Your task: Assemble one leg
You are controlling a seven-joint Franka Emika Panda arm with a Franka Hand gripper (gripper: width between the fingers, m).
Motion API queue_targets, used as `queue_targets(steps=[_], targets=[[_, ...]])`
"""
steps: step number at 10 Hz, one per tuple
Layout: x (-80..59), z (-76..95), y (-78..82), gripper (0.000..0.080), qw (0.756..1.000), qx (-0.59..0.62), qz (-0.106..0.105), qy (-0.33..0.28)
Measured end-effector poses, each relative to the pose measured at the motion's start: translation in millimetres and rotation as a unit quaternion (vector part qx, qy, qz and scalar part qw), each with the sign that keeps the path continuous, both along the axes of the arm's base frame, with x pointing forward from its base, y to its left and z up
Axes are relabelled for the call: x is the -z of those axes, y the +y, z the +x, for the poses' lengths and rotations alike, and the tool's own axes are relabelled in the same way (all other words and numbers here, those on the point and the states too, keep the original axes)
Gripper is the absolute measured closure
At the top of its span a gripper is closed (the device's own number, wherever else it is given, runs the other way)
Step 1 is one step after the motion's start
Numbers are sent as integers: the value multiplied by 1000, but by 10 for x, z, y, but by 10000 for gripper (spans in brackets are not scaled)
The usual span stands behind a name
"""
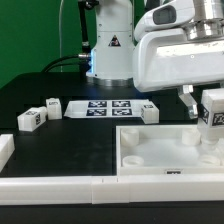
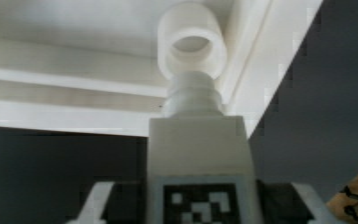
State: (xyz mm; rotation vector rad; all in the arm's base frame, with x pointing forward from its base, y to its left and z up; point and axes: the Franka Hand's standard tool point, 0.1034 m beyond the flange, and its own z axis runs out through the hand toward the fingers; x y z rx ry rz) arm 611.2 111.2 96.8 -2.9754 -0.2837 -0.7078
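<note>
Next, my gripper needs to lower the white leg upright into the round hole at the large white panel's front corner (image 1: pixel 205 160) (image 2: pixel 192 45); it's too early to release the leg.
My gripper (image 1: pixel 207 108) is shut on a white leg (image 1: pixel 211 118), which stands upright over the corner of the large white panel (image 1: pixel 160 148) at the exterior view's right. In the wrist view the leg (image 2: pixel 199 150) sits between my fingers (image 2: pixel 108 203) with its square marker facing the camera. Its ribbed tip (image 2: pixel 194 92) lines up with a round hole (image 2: pixel 195 42) in the panel's corner (image 2: pixel 87 75). I cannot tell whether the tip touches the hole.
Three more loose legs lie on the black table: two at the exterior view's left (image 1: pixel 30 118) (image 1: pixel 50 107) and one behind the panel (image 1: pixel 148 110). The marker board (image 1: pixel 100 107) lies between them. Long white border bars (image 1: pixel 60 186) run along the front, with a short one at the left (image 1: pixel 5 150).
</note>
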Motion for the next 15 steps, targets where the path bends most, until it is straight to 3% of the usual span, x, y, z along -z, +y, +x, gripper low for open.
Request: queue_targets(steps=[1, 4, 9, 15], targets=[[56, -10, -53, 511, 1000, -3, -4, 2], [59, -18, -26, 511, 1000, -5, -4, 2], [178, -65, 60, 511, 1000, -11, -4, -1], [306, -89, 19, 509, 1000, -7, -6, -9]])
